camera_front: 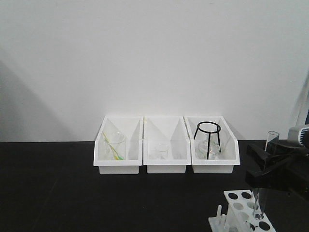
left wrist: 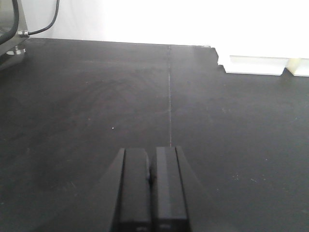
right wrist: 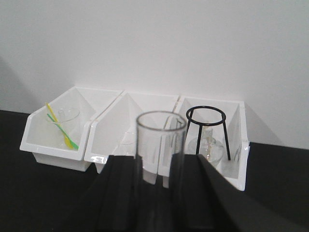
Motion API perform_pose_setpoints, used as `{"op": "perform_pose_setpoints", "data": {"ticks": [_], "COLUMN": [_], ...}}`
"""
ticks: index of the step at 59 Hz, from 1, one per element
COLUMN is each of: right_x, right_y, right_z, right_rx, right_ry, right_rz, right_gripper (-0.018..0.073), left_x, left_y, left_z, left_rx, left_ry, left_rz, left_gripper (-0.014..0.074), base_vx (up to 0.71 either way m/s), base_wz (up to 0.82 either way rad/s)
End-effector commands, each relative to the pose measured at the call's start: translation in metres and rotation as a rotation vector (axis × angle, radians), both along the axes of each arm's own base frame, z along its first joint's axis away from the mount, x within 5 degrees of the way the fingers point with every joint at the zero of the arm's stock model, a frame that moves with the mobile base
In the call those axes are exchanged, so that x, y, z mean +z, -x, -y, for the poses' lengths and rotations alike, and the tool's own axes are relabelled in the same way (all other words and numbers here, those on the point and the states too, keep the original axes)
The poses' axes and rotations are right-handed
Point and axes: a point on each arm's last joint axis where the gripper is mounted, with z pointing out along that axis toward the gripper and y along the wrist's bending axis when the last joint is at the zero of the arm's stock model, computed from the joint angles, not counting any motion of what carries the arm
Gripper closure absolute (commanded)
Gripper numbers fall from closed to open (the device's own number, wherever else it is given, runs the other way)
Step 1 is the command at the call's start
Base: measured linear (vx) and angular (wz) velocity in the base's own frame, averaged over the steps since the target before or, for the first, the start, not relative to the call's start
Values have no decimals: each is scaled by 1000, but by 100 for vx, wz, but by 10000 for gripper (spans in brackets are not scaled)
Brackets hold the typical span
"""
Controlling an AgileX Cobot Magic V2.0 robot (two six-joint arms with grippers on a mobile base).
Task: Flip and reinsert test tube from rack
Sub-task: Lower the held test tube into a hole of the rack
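I need to let go of the test tube with my right gripper in the white rack's near hole [camera_front: 248, 226] on the side of the pegs.
The test tube [camera_front: 271, 144] stands nearly upright at the right edge of the front view, open rim up, with my right gripper [camera_front: 264, 166] shut on its middle. Its rounded lower end reaches down to the holes of the white rack [camera_front: 240, 207] at the bottom right; I cannot tell whether it sits inside a hole. In the right wrist view the test tube [right wrist: 161, 145] rises between the black fingers [right wrist: 120, 193] of my right gripper [right wrist: 161, 166]. My left gripper [left wrist: 152, 162] is shut on nothing, over bare black table.
Three white open-front bins stand along the back wall: the left bin [camera_front: 107, 158] holds a beaker with two sticks, one yellow and one green, the middle bin [camera_front: 166, 166] a small beaker, the right bin [camera_front: 227, 157] a black ring tripod [camera_front: 208, 137] and a flask.
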Motion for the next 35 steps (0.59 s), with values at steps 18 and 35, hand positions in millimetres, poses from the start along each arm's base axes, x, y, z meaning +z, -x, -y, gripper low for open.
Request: {"op": "perform_pose_setpoints", "data": {"ticks": [18,35], "right_x": [10,-12], "right_y": [14,22], "right_z": [0,9], "right_rx": [32,-68], "right_ry": [-144,-59], "right_rz": [292,287], "right_gripper": [568,568], "left_x": [8,8], "left_y": [-1,-1], "left_z": [1,1], "left_rx": [-12,-12], "left_ry": [-4,-4], "left_rz": [98,98], "left_gripper": [603,603], "base_vx": [0,0], "base_wz": [0,0]}}
